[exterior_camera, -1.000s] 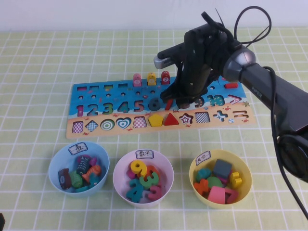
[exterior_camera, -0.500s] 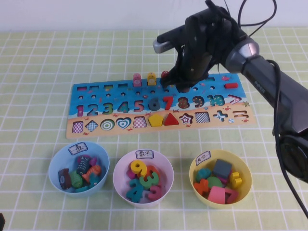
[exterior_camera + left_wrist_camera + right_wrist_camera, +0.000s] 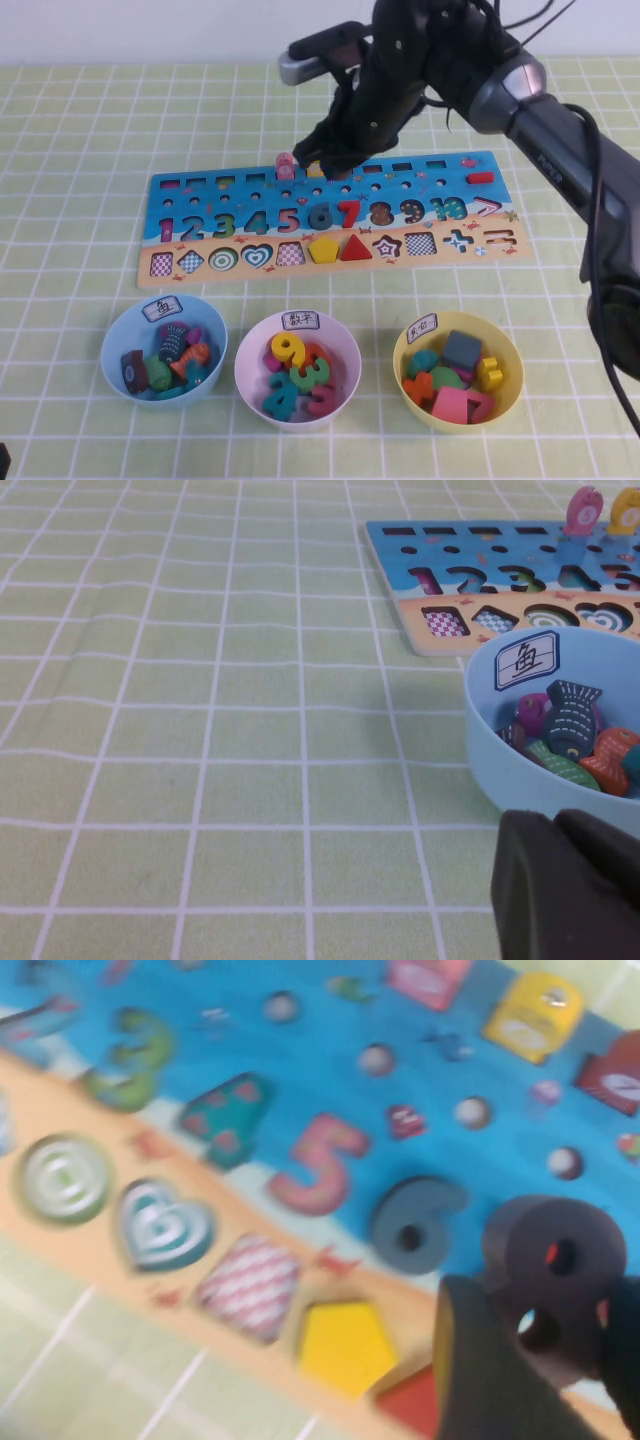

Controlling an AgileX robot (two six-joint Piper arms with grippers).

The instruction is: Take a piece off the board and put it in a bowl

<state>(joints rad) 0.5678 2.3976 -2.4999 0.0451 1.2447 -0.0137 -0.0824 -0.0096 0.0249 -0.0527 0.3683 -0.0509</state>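
I need to let go of the dark grey-brown piece, now held above the board, with my right gripper on the green number piece in the pale pink-white bowl (image 3: pixel 314 369).
My right gripper (image 3: pixel 335 160) is shut on the dark grey-brown 8 piece (image 3: pixel 555 1265) and holds it in the air above the board (image 3: pixel 200 198), over its far row of pegs. In the high view the piece is lost against the dark gripper. The empty 8 cut-out (image 3: pixel 382 213) shows between the red 7 (image 3: pixel 347 213) and the 9. The pale pink-white bowl (image 3: pixel 247 350) with its white label stands in front of the board, between two other bowls, and holds several number pieces. My left gripper (image 3: pixel 570 890) is shut and empty, low beside the light blue bowl (image 3: pixel 490 750).
The light blue bowl (image 3: pixel 115 340) of fish pieces is front left, and the yellow bowl (image 3: pixel 403 348) of shape pieces is front right. Pink (image 3: pixel 285 165) and yellow pegs stand at the board's far edge. The dark blue-grey 6 (image 3: pixel 415 1220) sits in its slot.
My right gripper has risen off the 8 slot with the piece and moved left and towards the far edge of the board. The left arm has not moved.
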